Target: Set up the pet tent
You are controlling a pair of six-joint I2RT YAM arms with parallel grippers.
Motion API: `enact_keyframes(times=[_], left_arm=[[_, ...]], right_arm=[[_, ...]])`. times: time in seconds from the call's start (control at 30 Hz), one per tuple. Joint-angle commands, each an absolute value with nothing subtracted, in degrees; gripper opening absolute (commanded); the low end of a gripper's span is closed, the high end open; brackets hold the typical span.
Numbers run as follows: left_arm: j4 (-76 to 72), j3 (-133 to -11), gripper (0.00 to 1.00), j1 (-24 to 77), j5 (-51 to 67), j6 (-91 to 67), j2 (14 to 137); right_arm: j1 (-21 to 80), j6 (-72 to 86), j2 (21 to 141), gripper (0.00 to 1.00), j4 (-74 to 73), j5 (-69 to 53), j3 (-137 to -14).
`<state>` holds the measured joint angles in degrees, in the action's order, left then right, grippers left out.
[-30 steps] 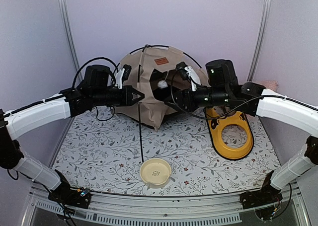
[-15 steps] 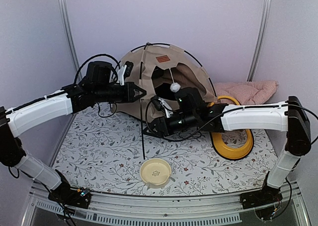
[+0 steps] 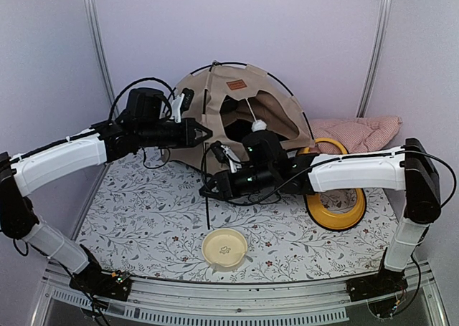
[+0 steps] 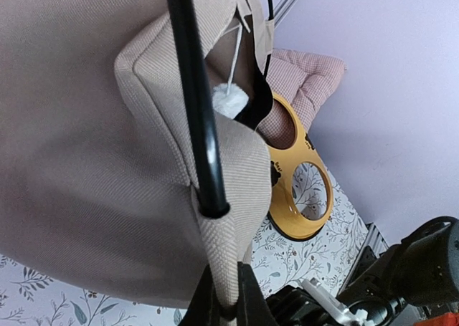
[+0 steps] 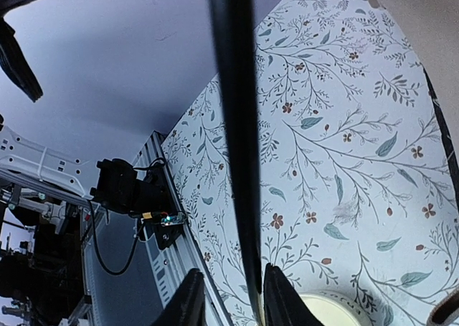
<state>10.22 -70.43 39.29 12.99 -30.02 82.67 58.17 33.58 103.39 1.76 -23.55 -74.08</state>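
Observation:
The pole's loose end reaches past the fabric as my left gripper holds the tent's sleeve high, so it should take the tent's bottom corner [image 3: 198,168].
The tan pet tent [image 3: 215,114] stands domed at the back, doorway facing right, with its white pompom [image 3: 259,126] hanging in the opening. My left gripper [image 3: 204,134] is shut on a fold of tent fabric [image 4: 86,125] just below the point where a black pole [image 4: 193,89] enters its sleeve. The free end of that pole [image 3: 207,211] runs down toward the front. My right gripper [image 3: 207,193] straddles it low over the table. In the right wrist view the pole [image 5: 240,125] lies against one finger, and a gap remains on the other side of my right gripper [image 5: 233,286].
A cream bowl [image 3: 224,248] sits near the front edge, just past the pole's tip. A yellow double-bowl tray [image 3: 337,215] leans at the right, with a pink checked cushion [image 3: 358,132] behind it. The metal front rail [image 5: 179,233] shows below the floral mat.
My right arm swung from the tent doorway down and left to the loose pole, its jaws narrowing around it. The tent front opened up. The left gripper kept its hold.

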Motion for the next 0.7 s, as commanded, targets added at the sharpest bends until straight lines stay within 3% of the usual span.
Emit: enact_keyframes(times=[0.0,0.13,0.33,0.43,0.5,0.57,0.67], left_arm=[[5.4,-73.5,0.0,39.8,13.3,-27.4,82.7],[5.4,-73.7,0.0,39.6,13.6,-27.0,82.3],[5.0,-73.1,0.0,39.1,14.1,-27.3,81.4],[4.8,-72.7,0.0,38.6,14.7,-27.4,81.1],[4.7,-72.5,0.0,38.2,15.2,-27.3,80.9],[4.7,-72.3,0.09,37.7,15.6,-26.8,80.5],[4.1,-70.5,0.35,37.0,15.6,-25.3,78.0]], right_arm=[[58.6,34.2,105.2,0.26,1.6,-19.9,-77.1],[58.7,33.8,105.5,0.16,0.1,-18.6,-78.6],[58.7,33.0,106.9,0.13,-2.8,-17.6,-81.2],[58.6,33.0,106.8,0.01,-3.3,-17.6,-81.7],[58.7,32.5,106.8,0.0,-4.1,-17.5,-82.6],[58.6,32.0,106.7,0.0,-5.0,-17.7,-83.7],[58.5,31.2,106.2,0.0,-6.1,-18.5,-85.8]])
